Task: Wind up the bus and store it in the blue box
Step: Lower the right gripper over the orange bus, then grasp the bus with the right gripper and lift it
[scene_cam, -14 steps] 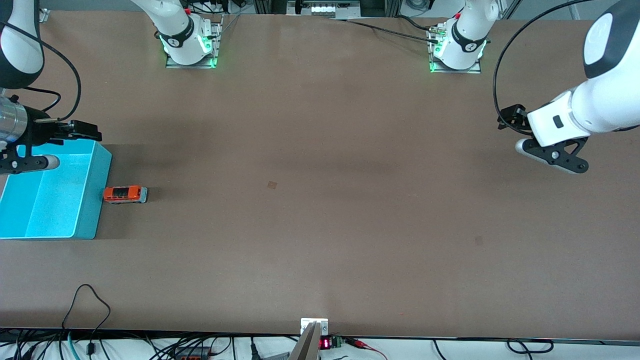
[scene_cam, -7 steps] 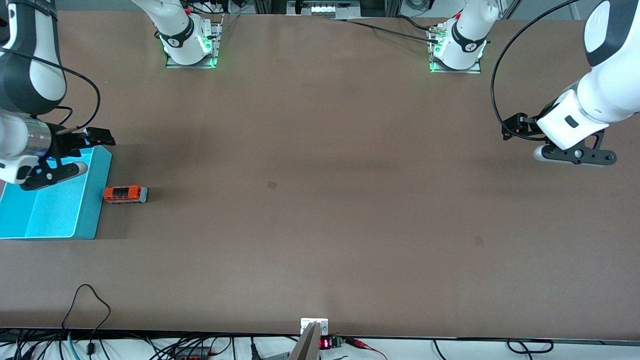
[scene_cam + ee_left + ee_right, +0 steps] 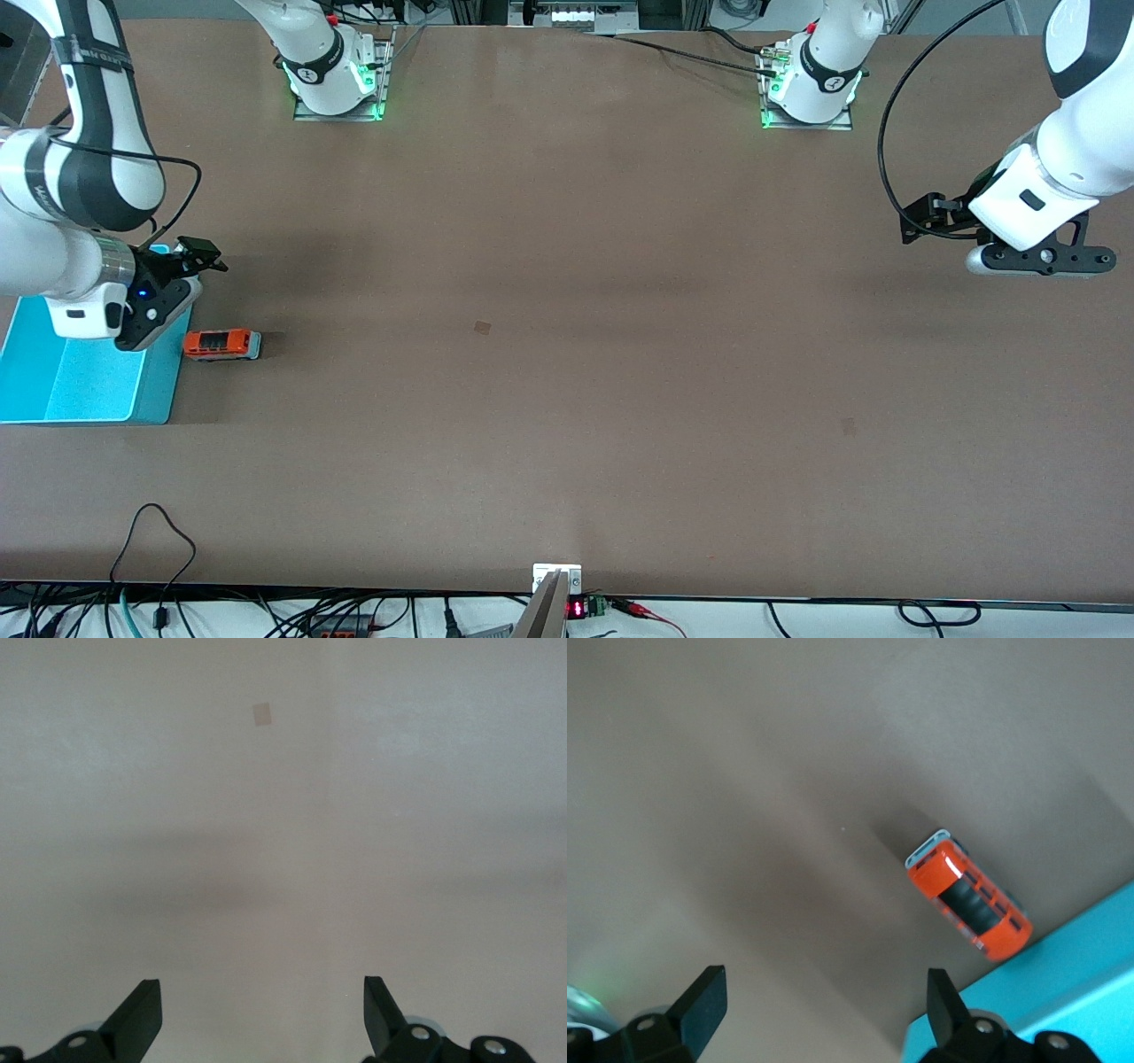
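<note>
My right gripper should close on the long sides (image 3: 218,342) (image 3: 967,902) of the orange bus, next to the dark panel on the bus's top.
The small orange bus (image 3: 222,343) stands on the table right beside the blue box's (image 3: 89,381) wall, on the side toward the left arm's end. My right gripper (image 3: 152,317) hangs over that wall of the box, just short of the bus, open and empty. In the right wrist view the bus (image 3: 968,905) lies ahead of the open fingers (image 3: 824,1010), with the blue box's rim (image 3: 1085,970) at the corner. My left gripper (image 3: 1038,260) is open and empty over bare table at the left arm's end; its wrist view (image 3: 261,1014) shows only tabletop.
The box sits at the table's edge at the right arm's end. Small tape patches (image 3: 482,328) (image 3: 848,426) mark the brown table. Cables (image 3: 155,532) lie along the edge nearest the front camera. The arm bases (image 3: 337,80) (image 3: 811,89) stand at the back.
My right arm has swung from over the box's interior toward the bus and lowered over the box's wall. My left gripper has shifted toward the table's end and levelled. The bus has not moved.
</note>
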### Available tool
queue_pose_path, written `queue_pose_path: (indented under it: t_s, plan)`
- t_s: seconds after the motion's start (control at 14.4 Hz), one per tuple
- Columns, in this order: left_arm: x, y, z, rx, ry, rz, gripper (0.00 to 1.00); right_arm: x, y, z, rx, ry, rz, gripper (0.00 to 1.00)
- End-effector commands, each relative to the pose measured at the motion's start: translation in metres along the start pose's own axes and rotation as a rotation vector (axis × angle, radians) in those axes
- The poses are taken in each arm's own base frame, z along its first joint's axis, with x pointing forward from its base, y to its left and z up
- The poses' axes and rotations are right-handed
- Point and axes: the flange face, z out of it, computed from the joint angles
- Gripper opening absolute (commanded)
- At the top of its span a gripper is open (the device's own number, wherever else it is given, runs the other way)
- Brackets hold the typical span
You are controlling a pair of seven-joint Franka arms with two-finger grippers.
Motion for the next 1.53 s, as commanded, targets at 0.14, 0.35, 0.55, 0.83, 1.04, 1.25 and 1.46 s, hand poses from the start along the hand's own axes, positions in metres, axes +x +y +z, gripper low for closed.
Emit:
queue_pose_path:
  t_s: [0.14, 0.35, 0.55, 0.83, 1.04, 1.25, 1.46]
  plan:
    - [-0.008, 0.004, -0.006, -0.006, -0.009, -0.003, 1.0, 0.0, -0.002, 0.013, -0.152, -0.043, -0.326, 1.0]
    - [-0.011, 0.012, -0.006, -0.005, -0.022, 0.011, 1.0, -0.02, 0.014, 0.037, -0.189, -0.02, -0.379, 1.0]
    - [-0.013, 0.012, -0.007, -0.005, -0.025, 0.014, 1.0, -0.03, 0.029, 0.064, -0.221, 0.006, -0.435, 1.0]
    - [-0.012, 0.012, -0.007, -0.005, -0.025, 0.012, 1.0, -0.032, 0.044, 0.097, -0.235, 0.028, -0.468, 1.0]
    - [-0.012, 0.012, -0.007, -0.005, -0.025, 0.012, 1.0, -0.027, 0.05, 0.109, -0.269, 0.047, -0.492, 1.0]
    - [-0.012, 0.012, -0.007, -0.005, -0.025, 0.012, 1.0, -0.023, 0.054, 0.12, -0.272, 0.049, -0.554, 1.0]
    - [-0.012, 0.012, -0.007, -0.005, -0.025, 0.014, 1.0, -0.022, 0.054, 0.129, -0.265, 0.047, -0.59, 1.0]
